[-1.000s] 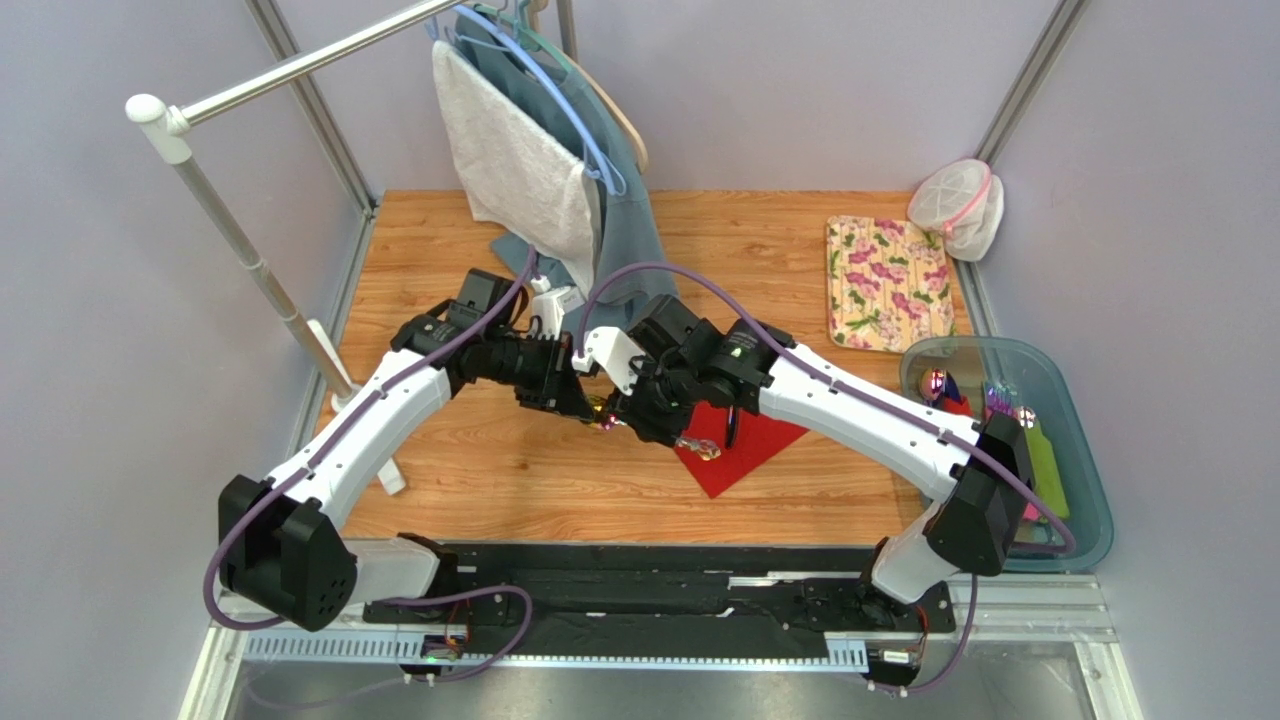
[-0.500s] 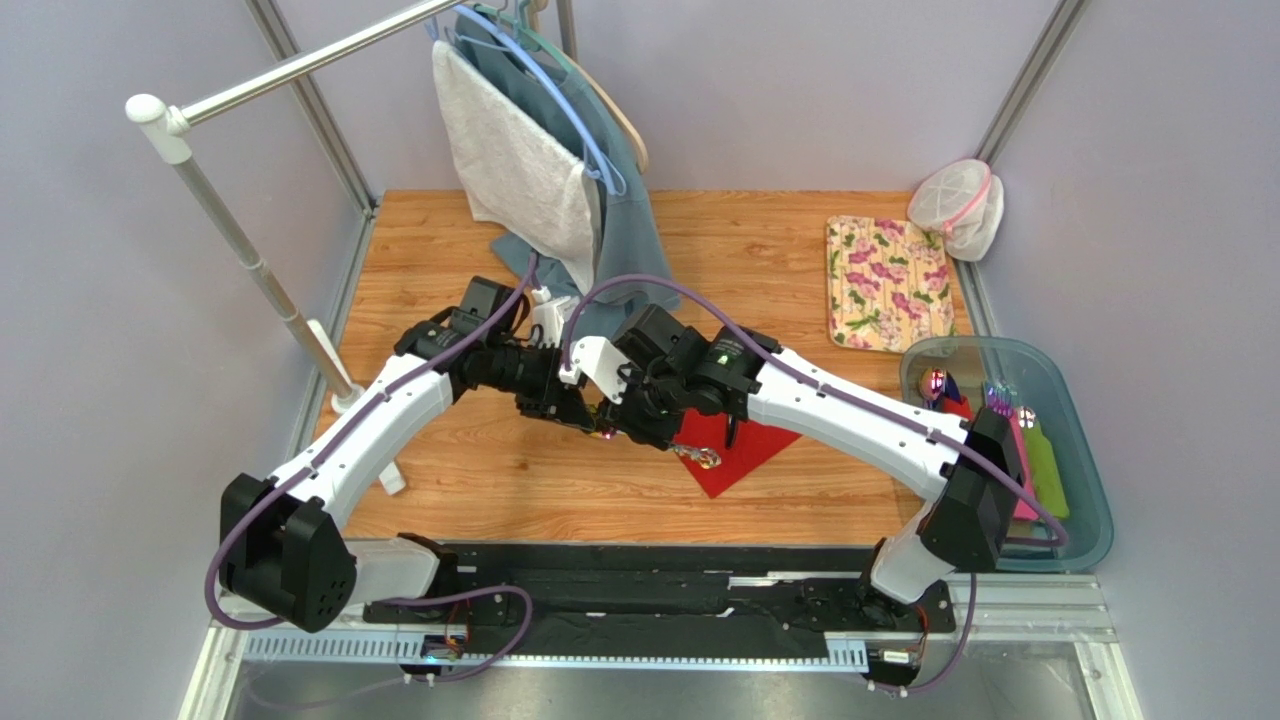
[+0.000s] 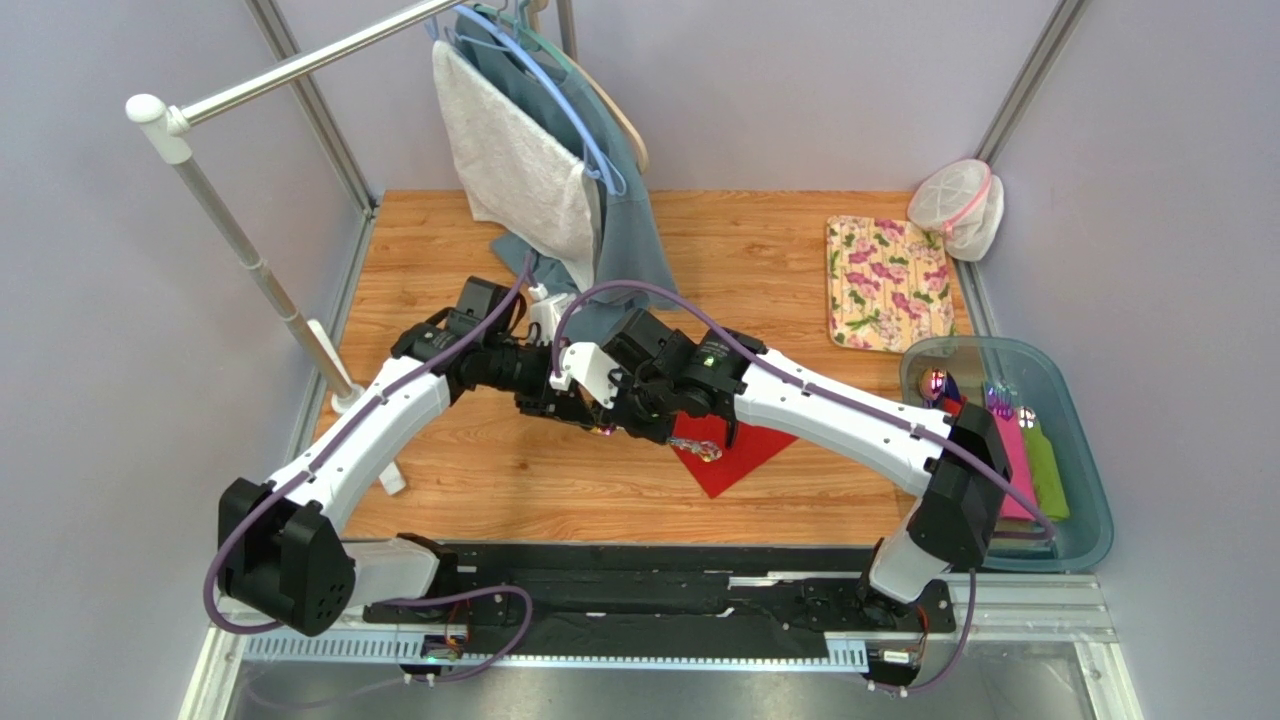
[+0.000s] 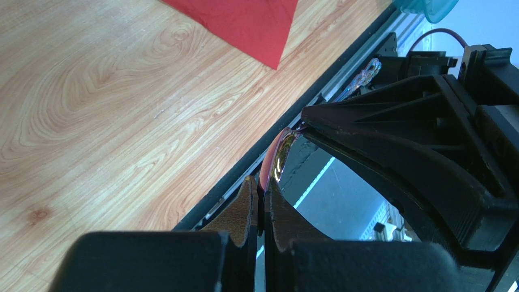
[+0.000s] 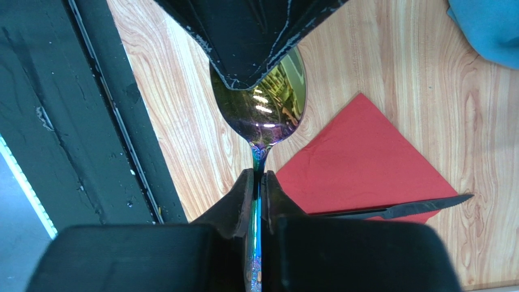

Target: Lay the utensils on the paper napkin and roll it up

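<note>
The iridescent spoon will go down on the red paper napkin (image 3: 721,390) (image 5: 387,196), alongside the black knife, as I set it there with my right gripper.
The red paper napkin (image 3: 747,452) lies flat on the wooden table, also in the left wrist view (image 4: 240,24) and the right wrist view (image 5: 359,167). A black knife (image 5: 396,210) lies across it. An iridescent spoon (image 5: 261,106) is held in the air left of the napkin. My right gripper (image 5: 259,173) is shut on its handle, shown in the top view (image 3: 628,425). My left gripper (image 4: 262,182) is shut on the rim of the spoon's bowl (image 4: 275,159), shown in the top view (image 3: 595,419). The two grippers are close together, with the spoon's bowl between them.
A floral cloth (image 3: 887,282) and a mesh bag (image 3: 957,203) lie at the back right. A teal bin (image 3: 1085,450) with coloured items stands at the right edge. A clothes rack (image 3: 241,240) with hanging towels (image 3: 519,150) stands at the back left.
The right gripper has shifted a little to the left and closed on the spoon's handle; the left gripper and the spoon have stayed almost in place. The napkin and knife have not moved.
</note>
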Motion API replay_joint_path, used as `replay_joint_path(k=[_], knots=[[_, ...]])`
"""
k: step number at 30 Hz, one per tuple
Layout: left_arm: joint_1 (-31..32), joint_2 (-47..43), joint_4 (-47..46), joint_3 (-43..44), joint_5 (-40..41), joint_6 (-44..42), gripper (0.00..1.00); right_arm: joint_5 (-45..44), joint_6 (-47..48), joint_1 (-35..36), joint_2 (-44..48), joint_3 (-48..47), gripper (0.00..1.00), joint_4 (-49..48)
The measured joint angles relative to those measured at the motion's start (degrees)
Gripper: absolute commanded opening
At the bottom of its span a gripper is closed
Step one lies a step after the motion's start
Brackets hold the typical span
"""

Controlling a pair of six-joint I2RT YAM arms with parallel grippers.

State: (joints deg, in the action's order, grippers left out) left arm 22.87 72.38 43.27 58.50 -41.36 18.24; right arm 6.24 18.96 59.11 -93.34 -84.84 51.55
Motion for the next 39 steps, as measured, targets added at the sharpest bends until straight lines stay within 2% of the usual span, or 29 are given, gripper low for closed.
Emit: replay_joint_path(k=[2, 5, 6, 8, 9, 12, 16, 23, 27, 31, 39], knots=[[-0.1, -0.4, -0.3, -0.4, 0.1, 0.3, 0.0, 0.0, 0.1, 0.1, 0.0, 0.0, 0.0, 0.0], [-0.1, -1.1, -0.6, -0.8, 0.3, 0.9, 0.34, 0.0, 0.2, 0.1, 0.0, -0.1, 0.0, 0.0], [-0.1, -1.3, -0.8, -0.9, 0.5, 0.8, 0.63, 0.0, 0.2, 0.1, 0.0, -0.1, 0.0, 0.0], [-0.1, -2.0, -1.0, -1.2, 0.5, 0.7, 0.8, -0.2, 0.4, 0.1, 0.0, -0.1, 0.0, 0.0], [-0.2, -2.6, -1.2, -1.2, 0.8, 1.2, 0.92, -0.3, 0.7, 0.1, 0.0, 0.0, 0.0, -0.1], [-1.9, -4.6, -1.0, -1.6, 2.8, 1.0, 0.99, -0.1, 1.1, -0.2, 1.2, 0.7, 0.0, -2.6], [-6.5, -9.7, -1.5, -1.7, 3.9, 0.9, 0.99, 0.1, -2.3, -4.9, 4.5, 5.9, 0.0, -5.2], [-8.7, -27.4, -4.0, -2.5, 12.5, -1.7, 0.99, -2.5, -18.3, -24.7, 4.8, 15.7, 0.0, -7.7], [-8.7, -34.6, -3.9, -3.3, 17.0, -4.4, 0.99, -7.1, -29.2, -27.1, 1.8, 15.3, 0.0, -10.0], [-8.7, -31.6, 0.0, -1.3, 19.2, -6.4, 0.97, -10.9, -38.5, -26.2, -4.0, 10.8, 0.04, -10.2], [-8.7, -26.6, -1.0, -2.8, 18.9, -7.0, 0.96, -16.9, -49.3, -25.9, -13.3, 2.0, 0.0, -8.9]])
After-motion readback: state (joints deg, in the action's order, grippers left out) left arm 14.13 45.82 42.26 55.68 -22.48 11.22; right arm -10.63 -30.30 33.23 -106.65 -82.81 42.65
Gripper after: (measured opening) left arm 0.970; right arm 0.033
